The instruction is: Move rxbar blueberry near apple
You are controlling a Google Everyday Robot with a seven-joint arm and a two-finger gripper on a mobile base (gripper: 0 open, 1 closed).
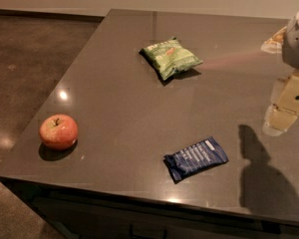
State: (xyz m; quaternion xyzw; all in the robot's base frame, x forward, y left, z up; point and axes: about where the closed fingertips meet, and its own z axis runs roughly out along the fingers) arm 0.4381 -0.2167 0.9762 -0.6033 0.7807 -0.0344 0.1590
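Note:
Next, I grip the middle of the rxbar blueberry [197, 157] to move it near the apple.
The rxbar blueberry [196, 158] is a flat navy-blue wrapper with white lettering. It lies on the dark table [119, 108] near the front edge, right of centre. The red apple [58, 131] with a yellowish patch at its stem stands near the table's front left corner, far to the left of the bar. My gripper [283, 114] hangs at the right edge of the view, above the table and up and to the right of the bar, apart from it. Its shadow falls on the table to the right of the bar.
A green chip bag [170, 58] lies at the back middle of the table. The pale fingers of my gripper show at the far right edge. The floor [30, 59] lies beyond the table's left edge.

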